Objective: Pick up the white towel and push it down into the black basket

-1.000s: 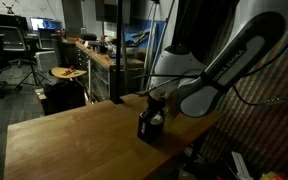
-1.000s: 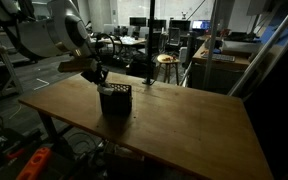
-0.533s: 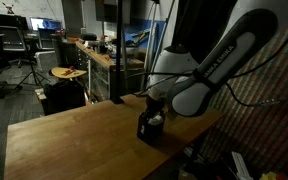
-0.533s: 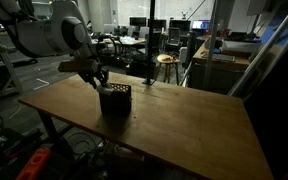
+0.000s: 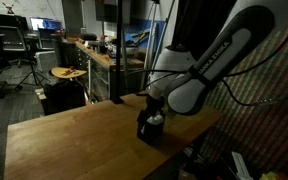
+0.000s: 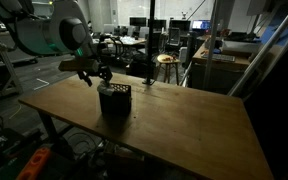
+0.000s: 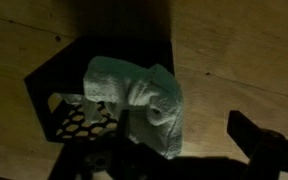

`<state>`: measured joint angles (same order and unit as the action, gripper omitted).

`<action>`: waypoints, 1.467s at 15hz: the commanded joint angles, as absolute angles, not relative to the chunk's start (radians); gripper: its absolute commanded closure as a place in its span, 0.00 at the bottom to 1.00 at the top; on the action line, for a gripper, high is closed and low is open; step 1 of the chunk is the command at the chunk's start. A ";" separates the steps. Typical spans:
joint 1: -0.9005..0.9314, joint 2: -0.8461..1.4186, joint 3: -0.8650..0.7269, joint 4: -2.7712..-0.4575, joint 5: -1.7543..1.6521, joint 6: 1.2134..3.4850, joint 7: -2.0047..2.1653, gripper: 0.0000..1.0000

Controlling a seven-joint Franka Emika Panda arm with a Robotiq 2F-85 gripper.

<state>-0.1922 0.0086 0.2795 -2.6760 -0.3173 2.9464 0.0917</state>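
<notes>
The white towel is hanging over the black basket's rim, so my gripper will move above the basket, pinch the towel's overhanging end (image 7: 164,128) and bring it inside.
The black basket (image 6: 115,99) stands on the wooden table near its far edge; it also shows in an exterior view (image 5: 148,129). The white towel (image 7: 144,100) is bunched up inside the black basket (image 7: 59,90), and part of it hangs over the basket's rim in the wrist view. A pale bit of the towel (image 5: 156,119) shows at the basket's top. My gripper (image 6: 97,76) hovers just above and slightly beside the basket, open, with nothing between its fingers. In the wrist view the gripper (image 7: 189,142) has its dark fingers (image 7: 256,140) spread wide apart.
The wooden table (image 6: 174,120) stretches wide to one side of the basket. A black pole (image 5: 117,60) rises at the table's back edge. Stools (image 6: 166,62) and cluttered benches stand beyond the table.
The gripper went from nearly shut down at the basket to open and a little higher. The towel stays in the basket.
</notes>
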 commanded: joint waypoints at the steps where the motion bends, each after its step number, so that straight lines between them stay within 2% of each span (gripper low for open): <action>1: -0.190 -0.022 0.283 -2.669 -0.280 2.923 0.054 0.00; 3: -0.190 -0.024 0.283 -2.668 -0.278 2.923 0.051 0.01; 4: -0.190 -0.025 0.282 -2.668 -0.278 2.923 0.050 0.09; 5: -0.190 -0.027 0.281 -2.667 -0.279 2.923 0.050 0.10; 6: -0.191 -0.028 0.281 -2.667 -0.279 2.923 0.049 0.16; 7: -0.191 -0.029 0.281 -2.666 -0.281 2.925 0.050 0.28; 8: -0.191 -0.030 0.280 -2.665 -0.282 2.925 0.049 0.29; 9: -0.191 -0.030 0.280 -2.664 -0.281 2.927 0.049 0.41; 11: -0.191 -0.029 0.280 -2.661 -0.283 2.928 0.049 0.58; 16: -0.192 -0.022 0.280 -2.660 -0.279 2.933 0.044 0.83; 18: -0.192 -0.021 0.279 -2.659 -0.277 2.934 0.042 0.91; 19: -0.192 -0.021 0.280 -2.659 -0.275 2.935 0.040 0.87; 20: -0.192 -0.021 0.280 -2.658 -0.275 2.935 0.040 0.91; 22: -0.191 -0.022 0.280 -2.657 -0.272 2.935 0.036 0.89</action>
